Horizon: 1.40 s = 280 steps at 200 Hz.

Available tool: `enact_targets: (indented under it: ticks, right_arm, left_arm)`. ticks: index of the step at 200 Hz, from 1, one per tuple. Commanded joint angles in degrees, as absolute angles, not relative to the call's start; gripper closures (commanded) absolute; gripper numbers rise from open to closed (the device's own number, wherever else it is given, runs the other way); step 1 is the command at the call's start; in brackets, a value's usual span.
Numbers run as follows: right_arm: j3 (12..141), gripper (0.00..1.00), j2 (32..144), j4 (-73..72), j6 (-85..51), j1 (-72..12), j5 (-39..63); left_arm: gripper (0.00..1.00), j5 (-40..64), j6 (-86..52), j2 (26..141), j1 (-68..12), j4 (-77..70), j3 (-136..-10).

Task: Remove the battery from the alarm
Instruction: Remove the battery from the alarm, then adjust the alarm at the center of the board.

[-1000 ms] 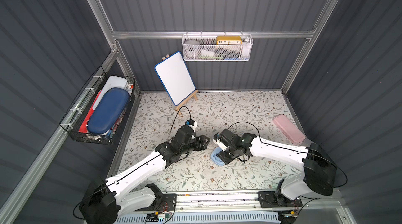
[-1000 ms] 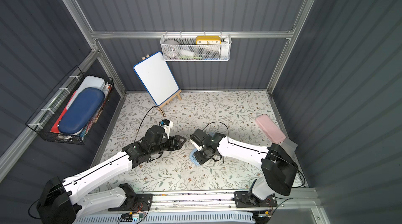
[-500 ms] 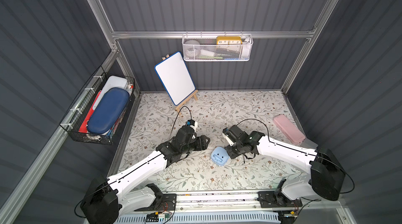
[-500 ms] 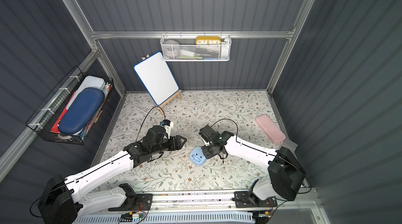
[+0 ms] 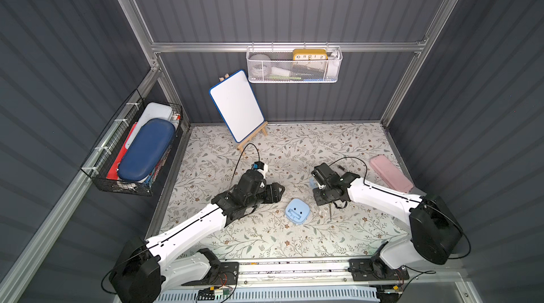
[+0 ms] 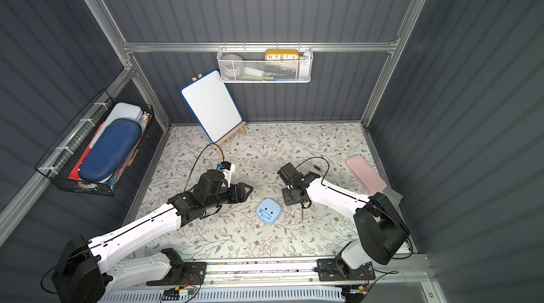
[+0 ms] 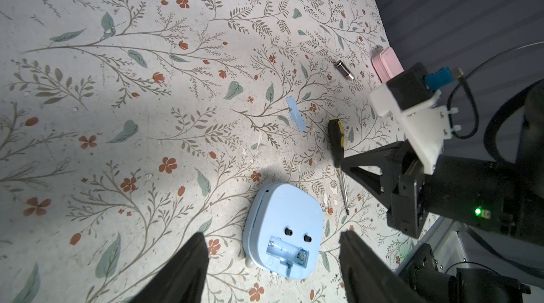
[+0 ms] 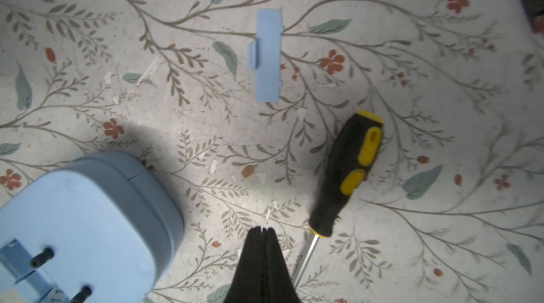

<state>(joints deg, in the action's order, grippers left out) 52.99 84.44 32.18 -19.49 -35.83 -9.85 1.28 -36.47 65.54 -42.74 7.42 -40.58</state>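
Observation:
The blue alarm's side (image 5: 286, 210) (image 7: 253, 219) opposite my right gripper is the next place my left gripper will go to, with its fingers shut and empty.
The alarm (image 5: 297, 215) (image 6: 268, 215) lies face down on the floral mat, its plain blue back up. In the left wrist view the alarm (image 7: 284, 222) shows an uncovered battery slot with no cell in it. The battery (image 7: 344, 70) (image 5: 341, 166), a small dark cylinder, lies loose on the mat near the pink case. My left gripper (image 7: 271, 233) (image 5: 278, 191) is open, just left of the alarm and not touching it. Right of the alarm, my right gripper (image 8: 262, 229) (image 5: 323, 198) is shut on nothing, its tips beside the screwdriver.
A black-and-yellow screwdriver (image 8: 347, 175) (image 7: 337, 139) and the flat light-blue cover (image 8: 268, 54) (image 7: 296, 113) lie by the right gripper. A pink case (image 5: 390, 173) rests at the right wall. A whiteboard on an easel (image 5: 237, 106) stands at the back, with wire baskets (image 5: 294, 66) (image 5: 138, 145) on the walls.
My right gripper has drawn back from over the alarm, away to the right, and its jaws have come fully together. The left arm has stayed still.

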Motion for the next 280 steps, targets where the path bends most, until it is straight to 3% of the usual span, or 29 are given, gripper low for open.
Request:
enact_targets:
  ticks: [1, 18, 35, 78, 196, 222, 243, 251, 264, 276, 280]
  right_arm:
    - [53.22, 0.8, 79.54, 29.29, -23.42, -33.83, -19.93]
    - [53.55, 0.65, 79.21, 27.29, -26.25, -30.68, -26.03]
    - [58.4, 0.61, 83.06, 28.72, -27.01, -25.83, -27.36]
    - [62.58, 0.58, 82.1, 28.86, -23.56, -23.31, -33.55]
    - [61.55, 0.56, 76.73, 27.24, -21.26, -20.82, -29.66]
    - [61.17, 0.56, 77.4, 27.69, -21.19, -20.87, -24.79]
    - [60.76, 0.56, 79.53, 29.34, -22.67, -21.14, -14.45]
    - [60.68, 0.59, 81.3, 30.0, -23.15, -21.81, -9.79]
    - [61.25, 0.78, 85.0, 33.73, -23.07, -23.79, -3.39]
    - [59.5, 0.99, 86.55, 35.94, -23.52, -26.26, 2.04]
    - [58.18, 1.0, 86.51, 35.8, -23.98, -27.28, 3.42]
  left_arm:
    - [0.26, 1.19, -35.49, 65.79, -42.45, 5.8, -38.55]
    - [0.26, 0.92, -35.57, 66.54, -42.45, 5.11, -39.13]
    - [0.26, 0.35, -34.61, 67.34, -42.45, 3.65, -39.83]
    - [0.26, -1.13, -33.12, 69.17, -42.2, 3.4, -41.54]
    - [0.26, 0.39, -32.79, 69.7, -40.75, 2.5, -41.84]
    - [0.25, 0.62, -32.23, 71.41, -40.69, 2.12, -42.74]
    - [0.25, 1.74, -30.42, 76.09, -40.26, 2.29, -44.73]
    - [0.26, 1.87, -30.19, 78.62, -39.94, 3.23, -46.05]
    - [0.34, 2.82, -29.44, 83.05, -39.02, 3.72, -48.32]
    - [0.56, 4.44, -29.13, 87.11, -37.97, 3.65, -50.58]
    - [0.63, 4.99, -28.68, 88.51, -37.67, 3.61, -51.3]
